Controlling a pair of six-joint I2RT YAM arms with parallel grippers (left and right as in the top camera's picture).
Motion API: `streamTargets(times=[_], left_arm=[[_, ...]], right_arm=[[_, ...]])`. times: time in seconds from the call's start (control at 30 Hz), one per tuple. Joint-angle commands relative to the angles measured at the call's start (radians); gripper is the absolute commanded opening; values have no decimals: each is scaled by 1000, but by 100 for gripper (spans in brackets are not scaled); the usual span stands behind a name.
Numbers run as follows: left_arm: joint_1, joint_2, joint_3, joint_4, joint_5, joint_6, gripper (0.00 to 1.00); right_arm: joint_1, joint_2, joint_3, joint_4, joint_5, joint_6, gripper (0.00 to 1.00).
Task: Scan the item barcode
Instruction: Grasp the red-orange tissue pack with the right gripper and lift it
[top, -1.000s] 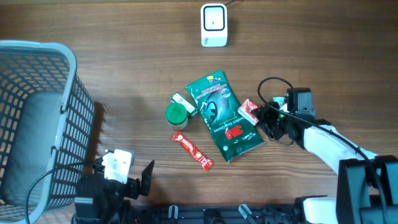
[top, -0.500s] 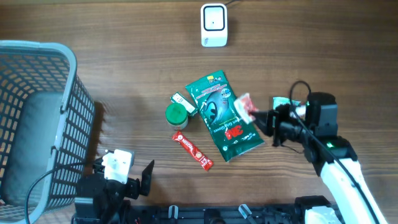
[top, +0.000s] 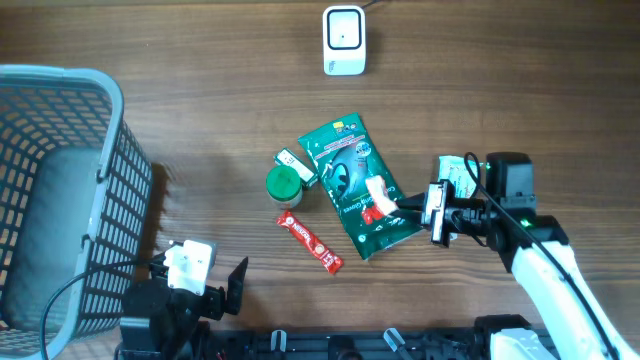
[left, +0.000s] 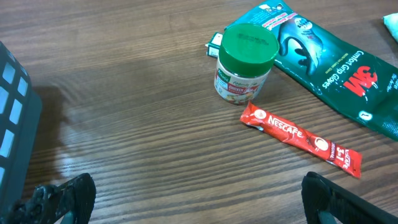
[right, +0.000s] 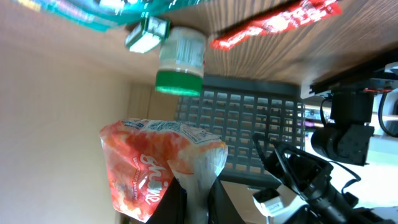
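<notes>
My right gripper is going to set the tissue pack down and let go. It will leave the pack, now held over the green bag, on the wood (top: 388, 267) against the near end of the green bag.
My right gripper (top: 408, 212) is shut on a red-and-white tissue packet (top: 377, 198), held off the table over the green 3M bag (top: 345, 170). In the right wrist view the packet (right: 149, 162) is pinched by one edge between the dark fingers (right: 168, 205), with the view rolled over. The white barcode scanner (top: 343, 40) stands at the far middle of the table, well away from the packet. My left gripper (left: 193, 202) sits low at the near left, open, with only bare wood between its fingertips (left: 68, 196).
A green-lidded jar (top: 283, 185), a small green-and-white box (top: 291, 159) and a red Nescafe stick (top: 310, 243) lie left of the bag. A grey mesh basket (top: 100, 120) fills the left side.
The right gripper shut on the tissue packet beside the green bag, lifted it and carried it left over the bag while the wrist rolled. The left arm has not moved.
</notes>
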Motion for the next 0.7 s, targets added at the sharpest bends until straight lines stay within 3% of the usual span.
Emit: streamTargets(times=[0.0,0.07,0.3,0.5,0.67], left_arm=[[3,-5,-2,3,9,-6,100],[3,-5,-2,3,9,-6,100],[3,-5,-2,3,9,-6,100],[3,-5,-2,3,9,-6,100],[3,-5,-2,3,9,-6,100]], right_arm=[[-4,105,-3,0,-130,21,4],[-4,180,-3,0,-270,21,4],[-85,264,-3,0,-422,18,4],[-320,286,-3,-179,-373,18,4],[-433,443,4,-249,-397,18,4]])
